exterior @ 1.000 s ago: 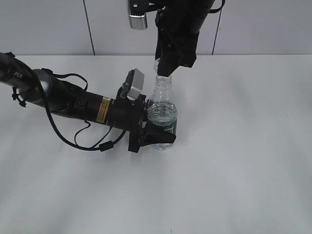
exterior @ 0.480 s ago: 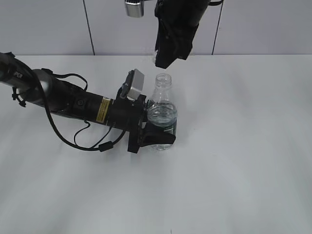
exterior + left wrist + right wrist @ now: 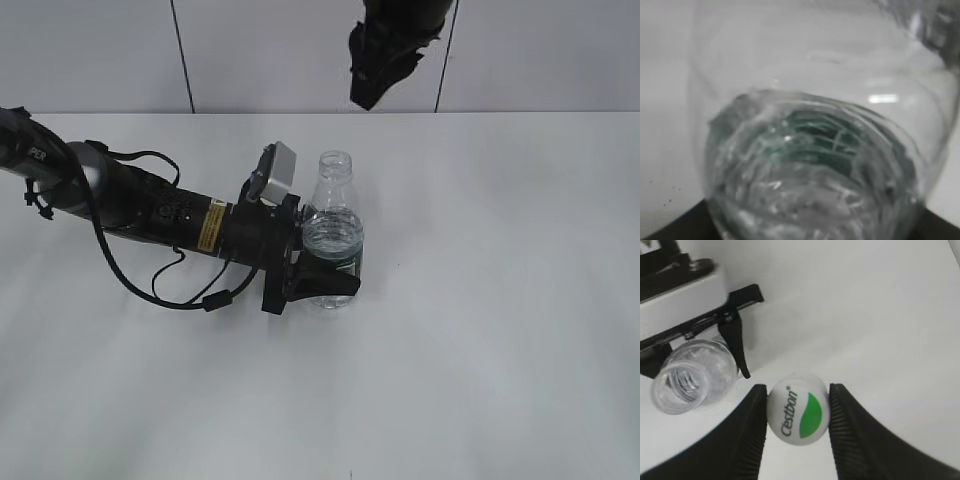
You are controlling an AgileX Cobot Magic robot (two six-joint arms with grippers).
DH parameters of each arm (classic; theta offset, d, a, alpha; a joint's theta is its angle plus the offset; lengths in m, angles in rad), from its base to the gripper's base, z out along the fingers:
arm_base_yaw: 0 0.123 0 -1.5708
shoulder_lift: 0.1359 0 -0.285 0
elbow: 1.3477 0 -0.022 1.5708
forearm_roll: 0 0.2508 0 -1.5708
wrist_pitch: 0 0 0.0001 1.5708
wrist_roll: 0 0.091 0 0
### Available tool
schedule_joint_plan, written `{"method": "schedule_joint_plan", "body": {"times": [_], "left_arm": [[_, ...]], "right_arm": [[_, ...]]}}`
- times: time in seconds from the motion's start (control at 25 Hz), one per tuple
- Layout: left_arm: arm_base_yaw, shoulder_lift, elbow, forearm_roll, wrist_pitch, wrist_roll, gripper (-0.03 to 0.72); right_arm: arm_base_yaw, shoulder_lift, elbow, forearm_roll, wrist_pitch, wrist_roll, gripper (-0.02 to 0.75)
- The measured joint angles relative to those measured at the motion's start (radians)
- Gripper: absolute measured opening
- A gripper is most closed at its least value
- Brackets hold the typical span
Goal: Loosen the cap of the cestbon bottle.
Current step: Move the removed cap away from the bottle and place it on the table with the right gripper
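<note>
The robot's right gripper needs to let go of the white cap, now held off the bottle, on the bare table across the cestbon bottle (image 3: 488, 244) from the left gripper.
The cestbon bottle (image 3: 333, 235) stands upright on the white table (image 3: 500, 300), its mouth bare. My left gripper (image 3: 318, 272) is shut on its lower body at the green label; in the left wrist view the clear bottle (image 3: 815, 165) fills the frame. My right gripper (image 3: 372, 82) hangs high above and to the right of the bottle. In the right wrist view the right gripper (image 3: 798, 412) is shut on the white cap (image 3: 798, 412) with the green leaf mark, held off the bottle. The open bottle (image 3: 687, 375) shows below at the left.
The left arm (image 3: 130, 200) lies low across the table's left side with a looping black cable (image 3: 170, 290). A white tiled wall (image 3: 550, 50) rises behind the table. Bare table surface lies to the right and in front of the bottle.
My right gripper has lifted off the bottle's neck with the cap and moved up and to the right. The bottle's mouth is now uncovered. The left gripper and bottle have not moved.
</note>
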Motion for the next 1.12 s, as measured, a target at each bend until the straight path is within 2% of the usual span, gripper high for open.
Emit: {"method": "schedule_joint_plan", "body": {"times": [0.2,0.32,0.56,0.96,1.12], "left_arm": [[0.000,0.000,0.000,0.000,0.000,0.000,0.412],[0.000,0.000,0.000,0.000,0.000,0.000,0.412],[0.000,0.000,0.000,0.001,-0.002,0.000,0.412],[0.000,0.000,0.000,0.001,-0.003,0.000,0.412],[0.000,0.000,0.000,0.001,-0.003,0.000,0.412]], "right_arm": [[-0.123,0.000,0.000,0.026,0.000,0.258,0.290],[-0.206,0.000,0.026,0.083,-0.007,0.338,0.290],[-0.316,0.001,0.212,0.103,-0.129,0.451,0.290],[-0.372,0.002,0.554,0.108,-0.403,0.568,0.290],[-0.373,0.004,0.624,0.108,-0.468,0.596,0.290]]}}
